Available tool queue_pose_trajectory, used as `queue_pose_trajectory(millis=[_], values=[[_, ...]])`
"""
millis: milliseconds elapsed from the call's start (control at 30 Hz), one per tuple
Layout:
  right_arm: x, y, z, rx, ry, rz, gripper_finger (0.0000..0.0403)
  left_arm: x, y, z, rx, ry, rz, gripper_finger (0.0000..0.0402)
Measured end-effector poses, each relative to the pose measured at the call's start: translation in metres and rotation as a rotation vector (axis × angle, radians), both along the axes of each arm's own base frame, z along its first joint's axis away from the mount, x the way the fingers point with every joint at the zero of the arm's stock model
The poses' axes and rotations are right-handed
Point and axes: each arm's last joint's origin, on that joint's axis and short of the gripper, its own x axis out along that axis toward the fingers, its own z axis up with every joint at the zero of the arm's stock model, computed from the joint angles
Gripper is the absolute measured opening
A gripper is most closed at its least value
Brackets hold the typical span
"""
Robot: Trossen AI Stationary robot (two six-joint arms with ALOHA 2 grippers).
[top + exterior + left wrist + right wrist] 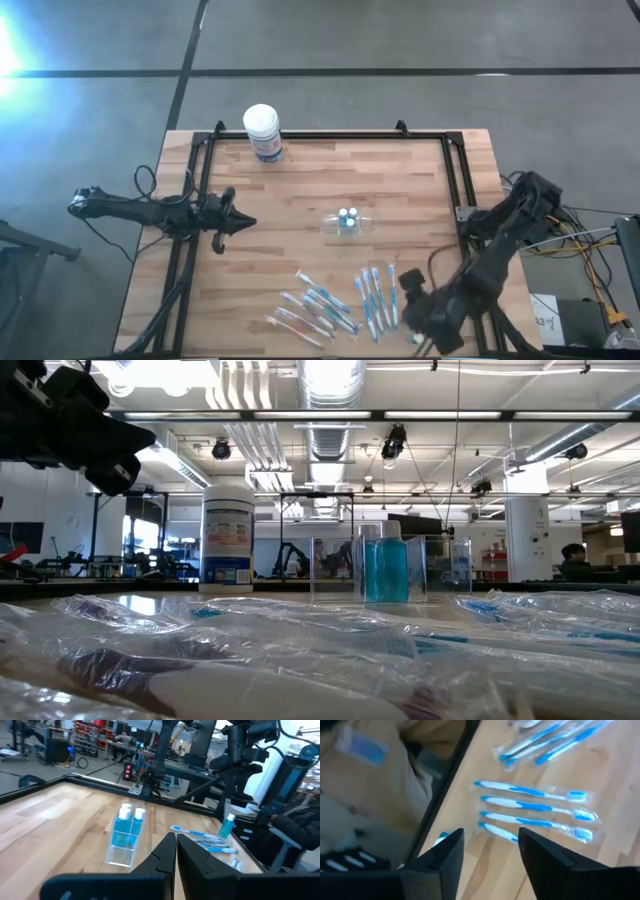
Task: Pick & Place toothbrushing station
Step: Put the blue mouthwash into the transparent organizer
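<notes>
The robot's right gripper will next close on the white end [416,339] [439,841] of the small blue bottle that is beside the wrapped toothbrushes.
The toothbrushing station [350,222] is a clear plastic holder standing on the wooden table's middle, with three blue white-capped bottles in it; it also shows in the left wrist view [125,840] and the low view [385,570]. My left gripper [238,222] is shut and level, left of the holder and apart from it, pointing toward it [175,857]. My right gripper [408,287] is open and slants down over the near right of the table [490,834]. A small blue bottle [227,826] shows right below it. My right gripper is open above the small blue bottle, a bit of which [442,837] shows at one fingertip. Whether a finger touches it, I cannot tell.
A white round tub [262,130] with a blue label stands at the far edge. Several wrapped blue-and-white toothbrushes lie near the front edge in two groups [315,310] [378,295]. A black frame [330,137] runs around the table top.
</notes>
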Motion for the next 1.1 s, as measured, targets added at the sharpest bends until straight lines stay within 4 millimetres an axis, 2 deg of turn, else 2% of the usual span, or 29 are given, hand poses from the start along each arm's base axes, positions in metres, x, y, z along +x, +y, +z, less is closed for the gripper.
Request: queue_pose_trajectory(millis=[100, 267, 433, 767, 1100], values=[[0.006, 0.017, -0.002, -0.078, 0.057, 0.034, 0.0199, 0.000, 0.000, 0.000, -0.018, 0.002, -0.016, 0.0019], [0.014, 0.037, -0.018, -0.171, 0.155, 0.033, 0.0201, 0.000, -0.001, 0.000, -0.025, 0.002, -0.024, 0.0019], [0.010, 0.051, -0.032, -0.205, 0.221, 0.080, 0.0201, 0.000, -0.001, 0.000, -0.026, 0.002, -0.032, 0.0019], [-0.004, 0.063, -0.035, -0.203, 0.207, 0.116, 0.0201, 0.000, -0.001, 0.000, -0.045, 0.002, -0.038, 0.0019], [-0.005, 0.064, -0.043, -0.225, 0.194, 0.148, 0.0201, 0.000, -0.001, -0.001, -0.045, 0.008, -0.039, 0.0019]])
